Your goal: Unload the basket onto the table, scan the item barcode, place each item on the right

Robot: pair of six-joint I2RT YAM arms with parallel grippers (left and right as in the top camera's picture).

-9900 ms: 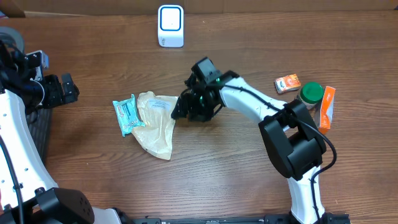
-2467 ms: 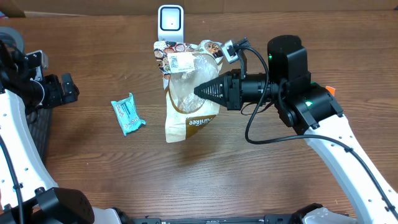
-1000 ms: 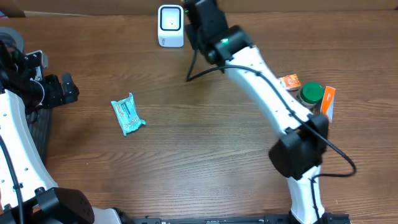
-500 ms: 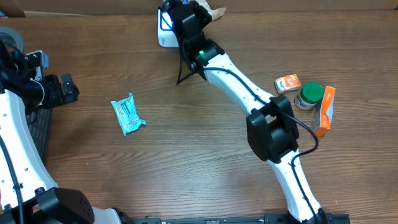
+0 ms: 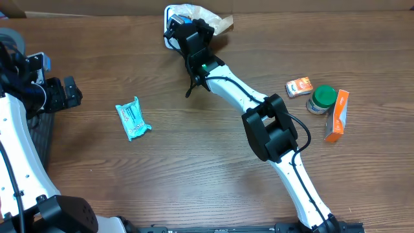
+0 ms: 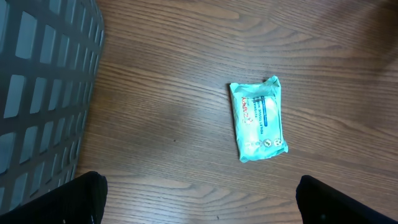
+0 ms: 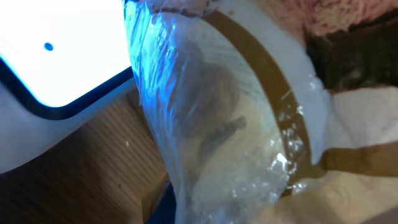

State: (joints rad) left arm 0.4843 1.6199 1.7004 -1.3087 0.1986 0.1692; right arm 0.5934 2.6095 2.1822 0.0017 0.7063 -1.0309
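The bag will go down on the wood (image 5: 282,107) beside the small orange box and the green-lidded jar, where I should set it with my right gripper.
The item is a crinkled clear-and-cream bag (image 5: 202,14) with brown bands, held up at the table's far edge against the white scanner (image 5: 169,14). My right gripper (image 5: 189,27) is shut on the bag, and its fingers are hidden under the wrist. In the right wrist view the bag (image 7: 236,124) fills the frame, and the scanner's glowing white face (image 7: 56,50) sits at the upper left. No barcode shows. My left gripper (image 6: 205,208) hangs open and empty over the wood near a teal packet (image 6: 258,121).
The teal packet (image 5: 132,118) lies left of centre. At the right stand a small orange box (image 5: 299,86), a green-lidded jar (image 5: 323,98) and an orange carton (image 5: 337,115). A grey basket (image 6: 43,93) is at the left edge, beside the left arm (image 5: 61,94).
The right arm has swung its wrist from the middle of the table to the scanner, and the bag now shows beside the scanner. The left arm and the teal packet have not moved.
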